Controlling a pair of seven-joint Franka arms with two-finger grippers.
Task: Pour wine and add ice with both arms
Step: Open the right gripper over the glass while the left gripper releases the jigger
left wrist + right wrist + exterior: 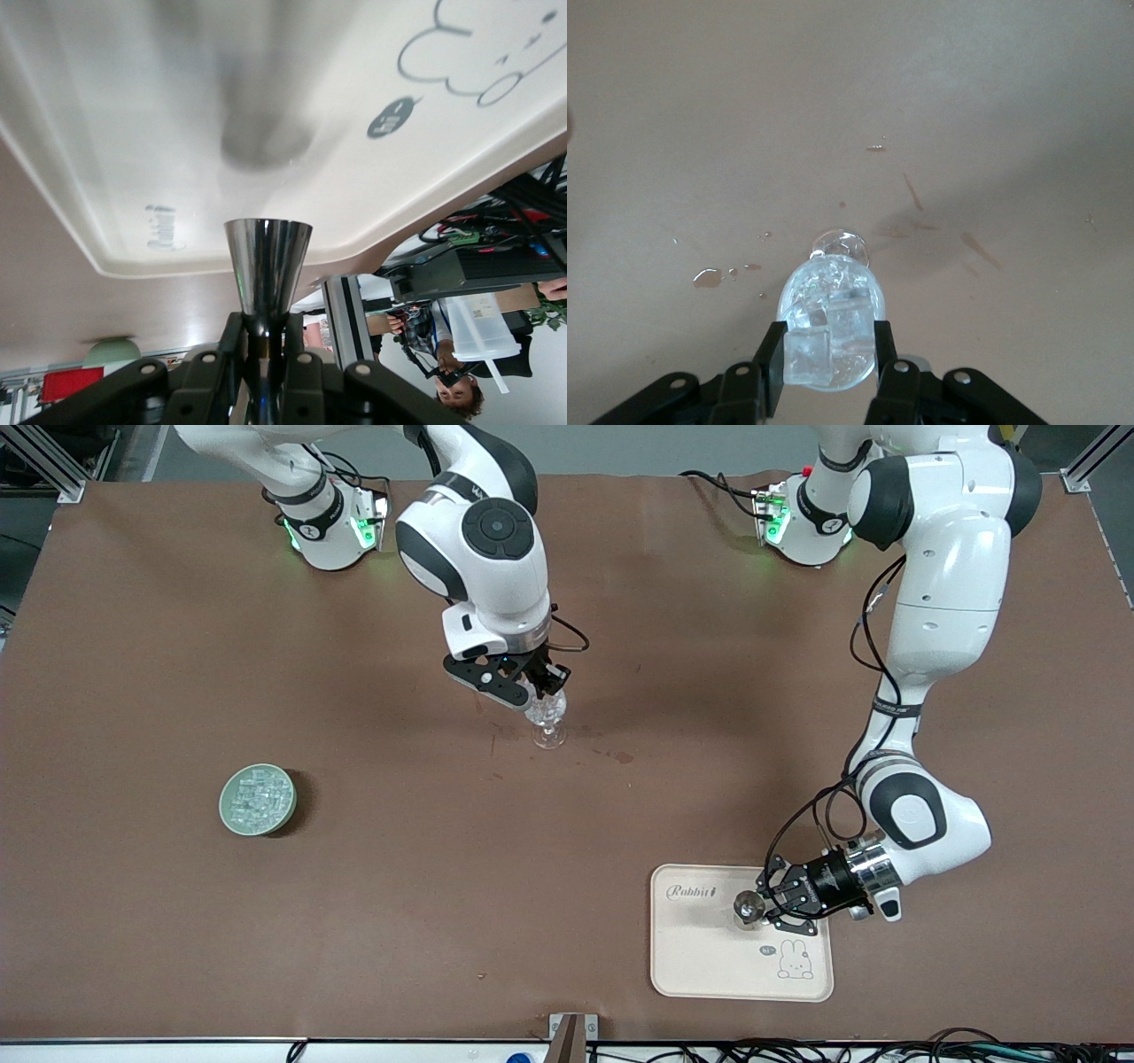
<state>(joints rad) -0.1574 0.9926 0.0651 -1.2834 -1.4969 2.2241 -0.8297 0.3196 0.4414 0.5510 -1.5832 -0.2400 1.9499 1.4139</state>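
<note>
Next, my right gripper lets go of the clear ice cubes inside the bowl of the clear stemmed glass (547, 708) (833, 312).
A clear stemmed glass (549, 728) stands on the table, its bowl (833, 274) heaped with ice. My right gripper (545, 689) (828, 338) is shut on clear ice cubes (808, 359), just above the mouth of this glass. A pale green bowl (257, 800) holding a heap of ice sits toward the right arm's end. My left gripper (760, 908) (266, 323) is shut on the stem of a shiny metal cone cup (749, 910) (267, 261), low over the cream rabbit tray (709, 965) (133, 133). No wine shows.
Reddish stains (620, 757) and small wet drops (707, 277) mark the brown tabletop around the glass. Cables and a metal bracket (567, 1036) run along the table edge nearest the front camera. Both arm bases stand at the edge farthest from it.
</note>
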